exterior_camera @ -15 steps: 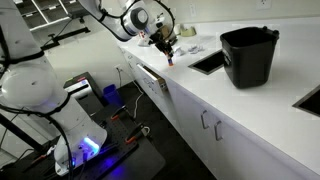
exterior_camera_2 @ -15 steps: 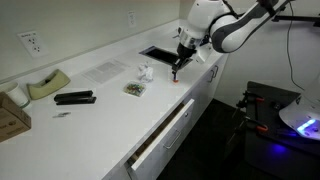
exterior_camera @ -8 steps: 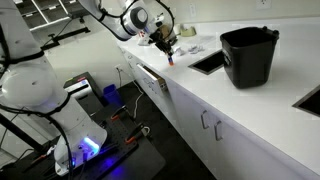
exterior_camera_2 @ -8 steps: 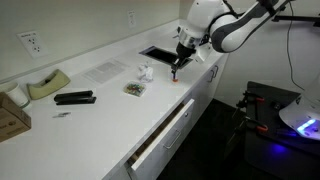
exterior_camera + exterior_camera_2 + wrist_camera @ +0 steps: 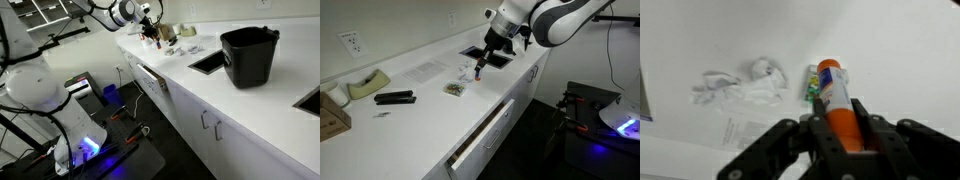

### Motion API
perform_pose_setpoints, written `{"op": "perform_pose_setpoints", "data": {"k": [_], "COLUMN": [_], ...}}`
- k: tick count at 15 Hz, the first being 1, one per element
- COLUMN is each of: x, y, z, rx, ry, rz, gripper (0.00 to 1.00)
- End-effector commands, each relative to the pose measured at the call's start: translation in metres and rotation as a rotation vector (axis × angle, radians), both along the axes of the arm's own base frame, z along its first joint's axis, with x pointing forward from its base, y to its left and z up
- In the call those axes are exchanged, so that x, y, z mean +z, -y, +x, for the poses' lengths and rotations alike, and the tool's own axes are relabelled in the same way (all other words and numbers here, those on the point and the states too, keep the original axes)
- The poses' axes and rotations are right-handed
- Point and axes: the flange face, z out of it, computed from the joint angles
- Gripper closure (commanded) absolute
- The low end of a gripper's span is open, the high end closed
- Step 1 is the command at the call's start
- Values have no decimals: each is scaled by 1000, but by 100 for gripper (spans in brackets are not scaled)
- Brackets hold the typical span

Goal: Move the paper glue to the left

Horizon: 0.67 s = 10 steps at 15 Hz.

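My gripper needs to put the paper glue down on the bare far end of the white counter (image 5: 154,54), close to the front edge of the counter.
The paper glue (image 5: 833,98) is a small orange stick tube held between my gripper's fingers (image 5: 836,122) in the wrist view. My gripper is shut on it and carries it above the white counter. In an exterior view my gripper (image 5: 480,68) hangs over the counter near the crumpled white wrapper (image 5: 466,71), with the glue (image 5: 479,74) at its tip. In an exterior view the gripper (image 5: 155,36) is at the far end of the counter.
A black bucket (image 5: 248,55) stands by the sink (image 5: 209,62). A crumpled white wrapper (image 5: 740,82) and a small green-patterned item (image 5: 812,85) lie under the gripper. A black stapler (image 5: 394,98), tape dispenser (image 5: 366,86) and papers (image 5: 423,71) lie further along.
My gripper has lifted and moved with the glue along the counter's front edge, towards the end with the stapler.
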Motion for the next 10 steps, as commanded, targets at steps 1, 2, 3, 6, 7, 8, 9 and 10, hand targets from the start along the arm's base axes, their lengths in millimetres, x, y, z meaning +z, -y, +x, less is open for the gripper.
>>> {"op": "perform_pose_setpoints", "data": {"k": [1, 2, 3, 6, 7, 8, 9, 10], "x": [16, 11, 13, 9, 9, 9, 6, 5], "y": [-58, -36, -46, -41, -37, -36, -45, -60], "z": [8, -1, -2, -1, 1, 1, 5, 9], "rx": [194, 116, 133, 125, 117, 116, 150, 201], "ry": [14, 21, 25, 15, 15, 14, 18, 26], "rz": [-37, -15, -12, -13, -14, -14, -17, -9], "gripper": [92, 92, 69, 69, 69, 92, 92, 92]}}
